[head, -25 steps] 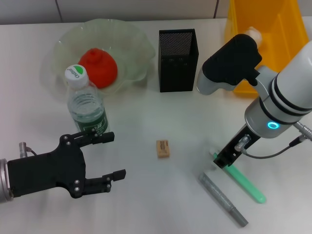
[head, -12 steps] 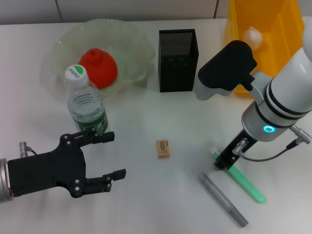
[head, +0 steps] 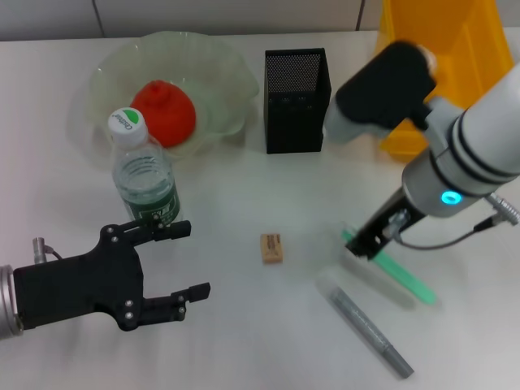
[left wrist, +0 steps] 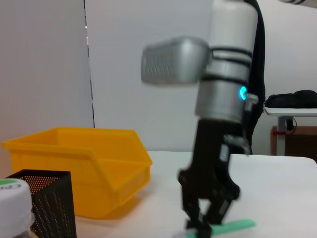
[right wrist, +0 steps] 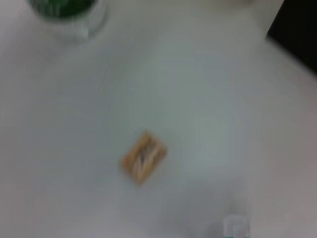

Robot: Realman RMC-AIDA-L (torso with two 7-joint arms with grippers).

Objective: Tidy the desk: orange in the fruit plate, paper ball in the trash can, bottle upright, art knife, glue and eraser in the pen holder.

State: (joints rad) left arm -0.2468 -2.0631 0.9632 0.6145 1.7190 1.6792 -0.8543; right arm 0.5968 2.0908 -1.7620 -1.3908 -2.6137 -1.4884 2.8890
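Observation:
Next, my right gripper lets go of the green art knife so that it rests inside the pen holder's edge (head: pixel 277 68) nearest the fruit plate.
My right gripper (head: pixel 367 244) is shut on one end of the slim green art knife (head: pixel 406 276) and holds it slanted just above the table; both also show in the left wrist view, gripper (left wrist: pixel 205 223) and knife (left wrist: pixel 233 227). The grey glue pen (head: pixel 366 325) lies in front of it. The tan eraser (head: pixel 271 247) lies mid-table, also in the right wrist view (right wrist: pixel 143 156). The orange (head: pixel 164 112) sits in the fruit plate (head: pixel 219 65). The bottle (head: pixel 145 175) stands upright. My left gripper (head: pixel 188 260) is open and empty, near the bottle. The paper ball is almost hidden behind my right arm.
The black mesh pen holder (head: pixel 296 97) stands at the back centre, behind the eraser. The yellow trash can (head: pixel 455 41) is at the back right, partly behind my right arm, and shows in the left wrist view (left wrist: pixel 79 163).
My right gripper has lifted the green art knife off the table and carried it left and back, towards the pen holder. The left arm has not moved.

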